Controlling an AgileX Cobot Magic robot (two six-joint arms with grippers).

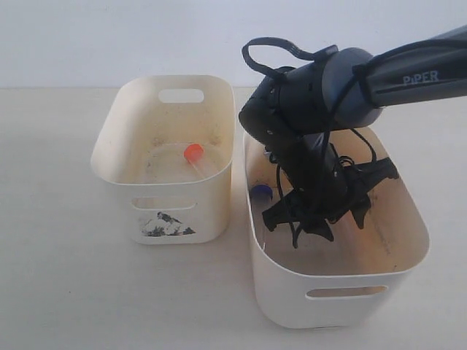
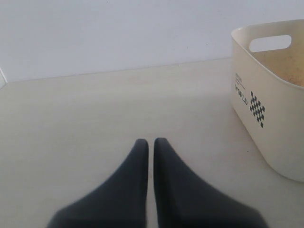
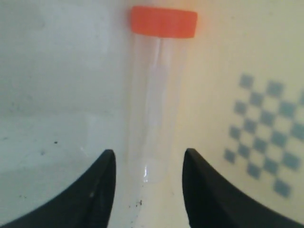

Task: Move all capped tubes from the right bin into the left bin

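My right fingers straddle only the tube's closed end; I will move them toward the orange-red cap and close around the tube's middle point(image 3: 154, 107).
My right gripper point(image 3: 148, 154) is open, low inside the right bin point(image 1: 408, 270). A clear tube point(image 3: 154, 95) with an orange-red cap point(image 3: 164, 21) lies on the bin floor. Its closed end sits between my spread fingers, and neither one touches it. From outside, the right arm point(image 1: 314, 211) hides most of that bin's floor; only a dark blue cap point(image 1: 260, 192) shows by the left wall. Another orange-capped tube point(image 1: 194, 154) lies in the left bin point(image 1: 117, 186), which carries a black-and-white sticker point(image 1: 164, 224). My left gripper point(image 2: 148, 141) is shut on nothing, over bare table.
A blue checkered mark point(image 3: 266, 128) is printed on the right bin's wall beside the tube. The two bins stand nearly touching. In the left wrist view a cream bin point(image 2: 280, 142) with a checker print stands to one side; which bin it is I cannot tell.
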